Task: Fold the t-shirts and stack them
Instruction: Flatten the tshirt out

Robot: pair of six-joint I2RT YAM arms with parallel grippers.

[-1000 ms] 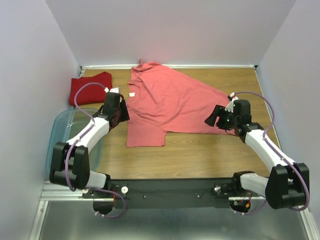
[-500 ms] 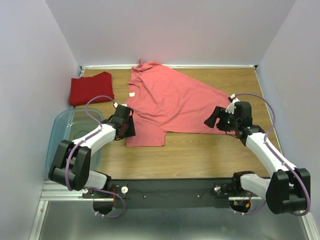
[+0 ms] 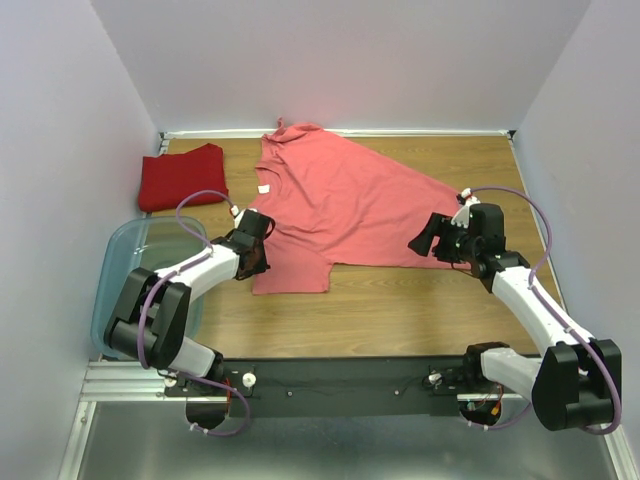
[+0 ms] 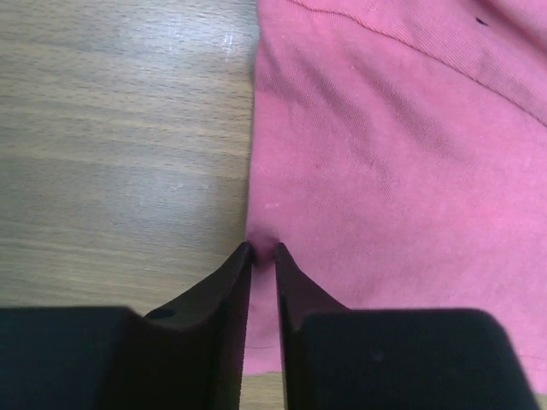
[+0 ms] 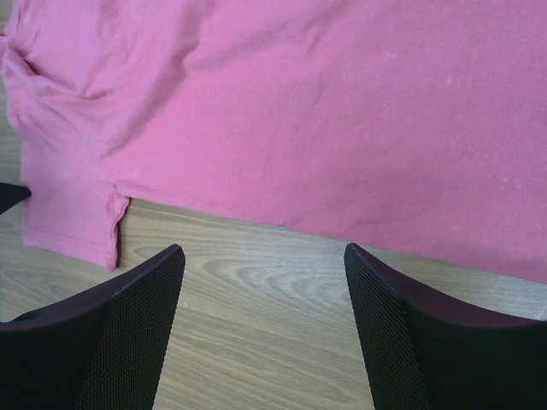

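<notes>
Next, my right gripper moves to the near corner of the bottom hem point(image 3: 467, 267) of the salmon-pink t-shirt and closes there.
The salmon-pink t-shirt point(image 3: 335, 205) lies spread on the wooden table; it also shows in the left wrist view point(image 4: 402, 154) and the right wrist view point(image 5: 342, 111). The deep red t-shirt point(image 3: 180, 176) lies folded at the back left. My left gripper point(image 3: 262, 258) is at the pink shirt's left edge; in its wrist view point(image 4: 261, 249) the jaws are nearly shut around that edge, a narrow gap still between them. My right gripper point(image 3: 428, 238) is open and empty point(image 5: 263, 252), just off the shirt's right lower edge, over bare wood.
A clear bluish plastic bin point(image 3: 128, 262) stands at the near left, beside the left arm. White walls close the table at the back and both sides. Bare wood point(image 3: 400, 310) lies between the shirt and the arm bases.
My left gripper has moved down to the shirt's left edge and nearly closed on the cloth. The right arm has barely moved.
</notes>
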